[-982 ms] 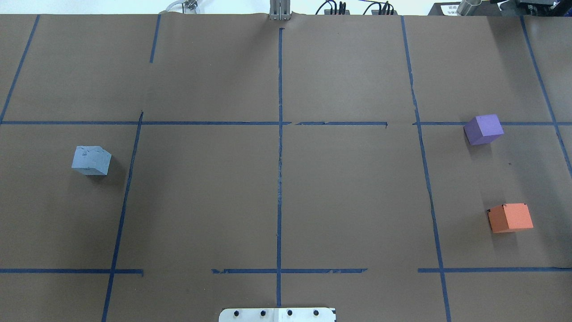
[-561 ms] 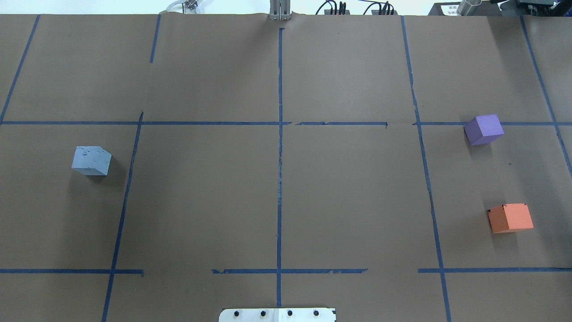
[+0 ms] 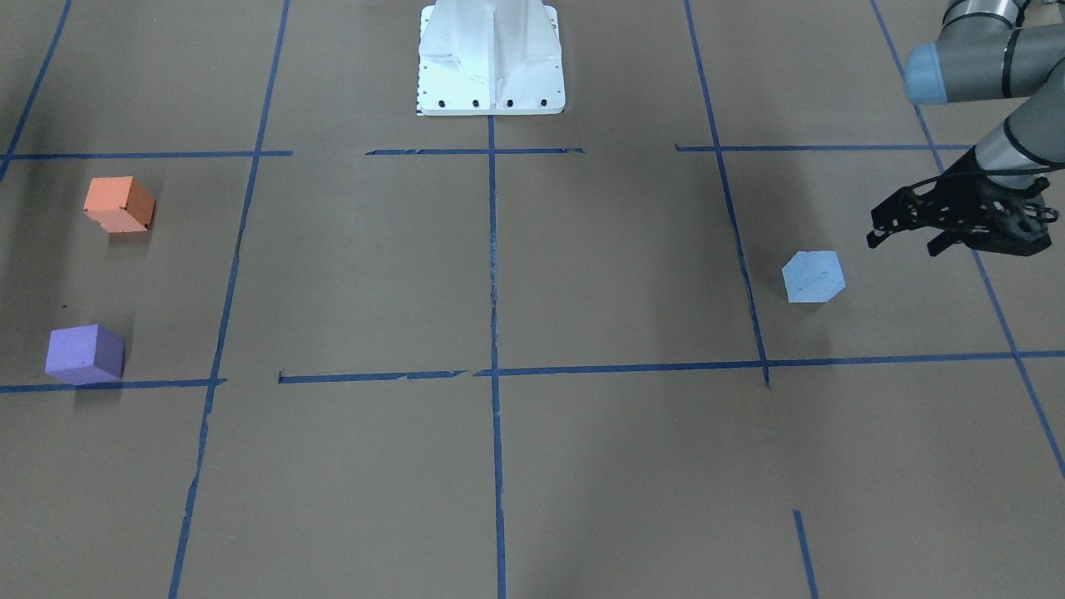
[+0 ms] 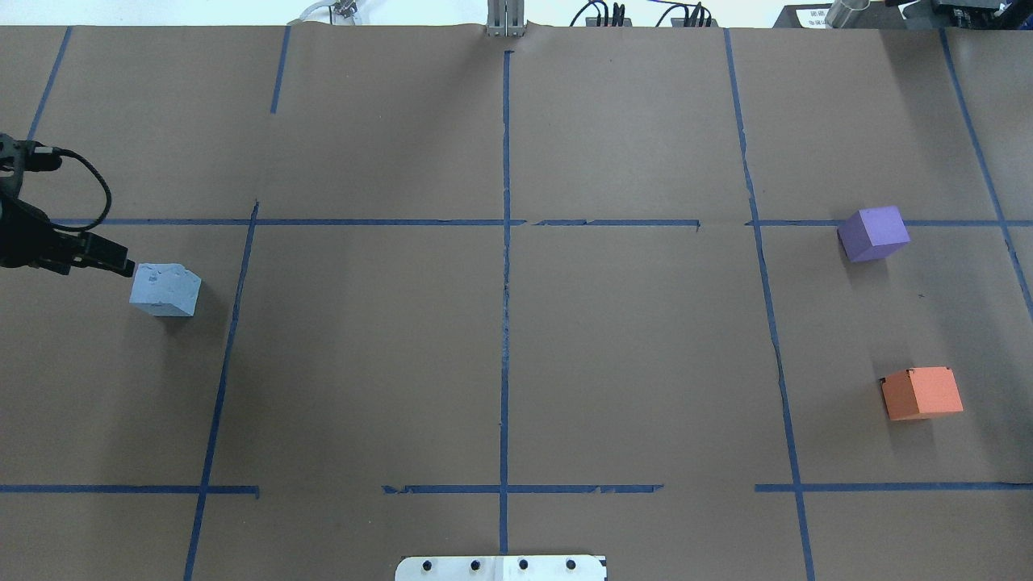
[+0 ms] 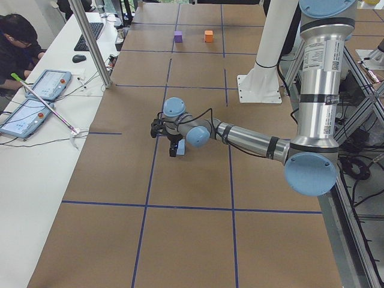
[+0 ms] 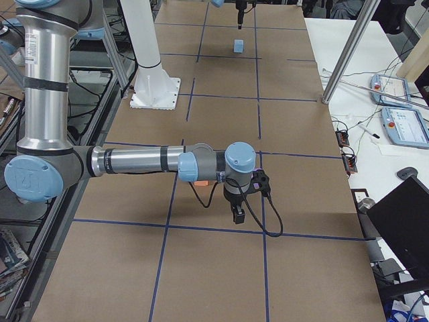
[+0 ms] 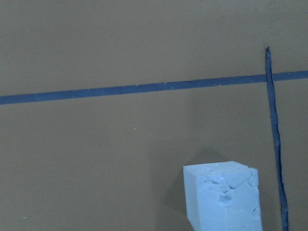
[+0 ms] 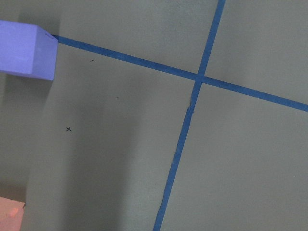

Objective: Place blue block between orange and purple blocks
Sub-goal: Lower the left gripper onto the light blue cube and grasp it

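My left gripper should close around the middle of the light blue block (image 3: 814,275) (image 7: 225,201), and its fingers will sit on two opposite sides of the block.
The light blue block (image 4: 165,290) sits on the left part of the brown table, also seen in the front view (image 3: 814,276) and the left wrist view (image 7: 224,197). My left gripper (image 4: 113,260) hovers just left of it, apart from it, jaws open and empty (image 3: 903,244). The purple block (image 4: 874,233) and the orange block (image 4: 922,393) stand far right with a gap between them. My right gripper (image 6: 238,215) shows only in the exterior right view, above the table near those two blocks; I cannot tell its state.
Blue tape lines (image 4: 505,323) divide the brown paper table. The white robot base plate (image 4: 500,567) is at the near edge. In the exterior left view, a metal pole (image 5: 90,42) and an operator's desk with tablets (image 5: 36,99) flank the table.
My left arm has come into the overhead view from the left edge and its gripper now hangs beside the blue block. The three blocks have not moved.
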Action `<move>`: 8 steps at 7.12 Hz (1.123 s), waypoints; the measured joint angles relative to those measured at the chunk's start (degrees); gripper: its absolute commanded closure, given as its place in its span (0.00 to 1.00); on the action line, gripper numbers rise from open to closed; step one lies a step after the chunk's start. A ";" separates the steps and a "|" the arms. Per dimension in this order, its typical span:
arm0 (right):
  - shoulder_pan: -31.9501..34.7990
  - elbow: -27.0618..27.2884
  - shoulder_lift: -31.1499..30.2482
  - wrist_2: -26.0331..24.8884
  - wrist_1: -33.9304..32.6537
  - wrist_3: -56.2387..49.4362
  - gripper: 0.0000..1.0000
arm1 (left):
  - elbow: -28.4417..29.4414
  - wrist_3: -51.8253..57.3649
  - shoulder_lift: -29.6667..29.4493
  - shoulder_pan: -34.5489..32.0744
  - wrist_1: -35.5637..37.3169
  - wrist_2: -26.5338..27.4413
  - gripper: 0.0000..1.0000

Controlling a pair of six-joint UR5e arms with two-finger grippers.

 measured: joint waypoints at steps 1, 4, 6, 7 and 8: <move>0.00 -0.04 -0.12 0.00 0.00 -0.02 0.00 | 0.53 -3.81 -0.76 2.86 -1.55 2.10 0.00; 0.00 -0.04 -0.37 0.00 0.00 -0.02 0.00 | 4.70 -8.41 -4.10 8.00 -2.52 7.21 0.00; 0.00 -0.15 -0.43 0.00 0.00 -0.02 0.00 | 6.08 -8.38 -4.42 9.21 -2.27 8.67 0.56; 0.00 -0.16 -0.45 0.00 0.00 -0.02 0.00 | 6.33 -8.29 -4.48 9.33 -2.11 8.71 0.78; 0.00 -0.16 -0.45 0.00 0.00 -0.02 0.00 | 6.13 -8.25 -4.52 9.35 -1.96 8.52 0.78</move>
